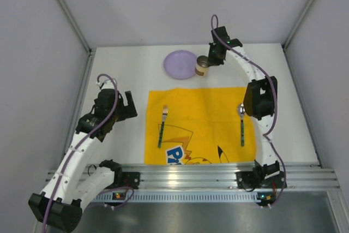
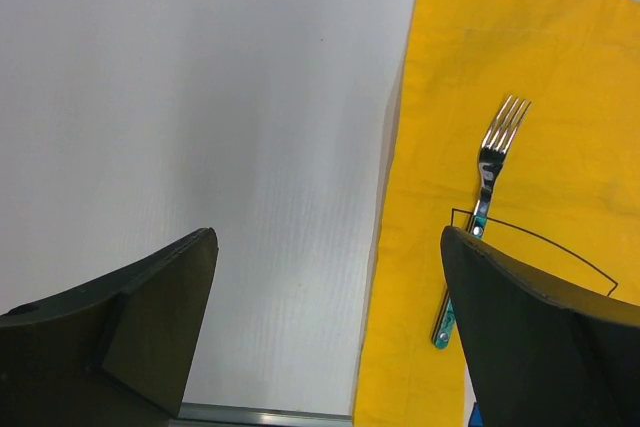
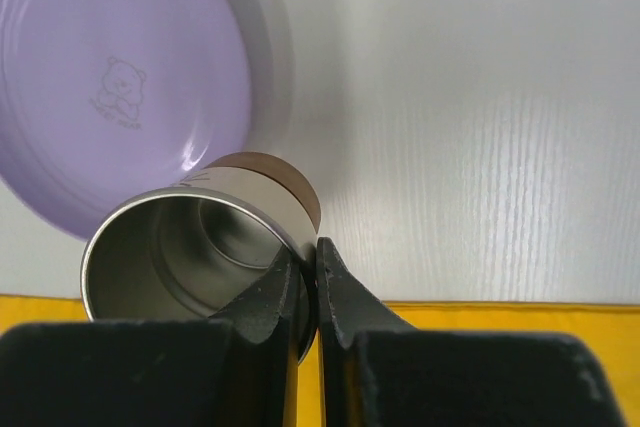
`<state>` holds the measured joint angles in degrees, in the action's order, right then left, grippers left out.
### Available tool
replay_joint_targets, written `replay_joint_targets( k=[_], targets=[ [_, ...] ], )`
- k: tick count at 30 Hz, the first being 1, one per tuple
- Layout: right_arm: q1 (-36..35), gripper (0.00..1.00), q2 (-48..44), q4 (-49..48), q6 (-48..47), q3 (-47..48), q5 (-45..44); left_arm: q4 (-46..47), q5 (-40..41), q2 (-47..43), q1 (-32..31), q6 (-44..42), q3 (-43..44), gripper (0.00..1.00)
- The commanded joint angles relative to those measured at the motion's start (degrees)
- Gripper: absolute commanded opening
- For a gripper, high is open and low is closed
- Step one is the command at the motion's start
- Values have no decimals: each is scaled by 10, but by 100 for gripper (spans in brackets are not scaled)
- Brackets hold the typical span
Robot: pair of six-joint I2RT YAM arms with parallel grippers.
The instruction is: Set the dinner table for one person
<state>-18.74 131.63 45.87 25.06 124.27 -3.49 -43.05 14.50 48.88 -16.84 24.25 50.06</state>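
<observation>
Next, I set the metal cup on the yellow placemat (image 1: 239, 97) with my right gripper, just behind the spoon's head.
My right gripper (image 1: 210, 65) is shut on the rim of a metal cup (image 1: 202, 66), one finger inside and one outside; the wrist view shows the cup (image 3: 190, 247) held beside a lilac plate (image 3: 110, 77). The plate (image 1: 180, 64) lies on the white dinner table (image 1: 117, 69) behind the yellow placemat (image 1: 202, 126). A fork (image 1: 162, 126) lies on the mat's left side and a spoon (image 1: 242, 125) on its right. My left gripper (image 1: 128, 106) is open and empty above the table left of the mat; its view shows the fork (image 2: 480, 207).
Grey walls enclose the table on three sides. An aluminium rail (image 1: 218, 175) runs along the near edge by the arm bases.
</observation>
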Motion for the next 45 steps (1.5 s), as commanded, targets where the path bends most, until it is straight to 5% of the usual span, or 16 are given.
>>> replay_joint_targets(
  k=[1, 6, 12, 17, 39, 45],
  targets=[
    [14, 0, -51, 10, -6, 34, -20, 31, -11, -4, 2, -10, -1, 99],
    [51, 0, -147, 19, -21, -47, -33, 33, -11, -12, 2, -10, -3, 99],
    [82, 0, -275, -5, -8, -312, -44, 38, -17, -12, 2, -10, -5, 99],
    [122, 0, -328, -47, 5, -429, -30, 40, -22, -9, 2, -12, -6, 99],
    [174, 0, -299, -109, -9, -489, -47, 40, -25, -11, 2, -14, -7, 99],
    [173, 32, -312, -117, -12, -510, -42, 41, -24, -11, 2, -13, -8, 99]
  ],
)
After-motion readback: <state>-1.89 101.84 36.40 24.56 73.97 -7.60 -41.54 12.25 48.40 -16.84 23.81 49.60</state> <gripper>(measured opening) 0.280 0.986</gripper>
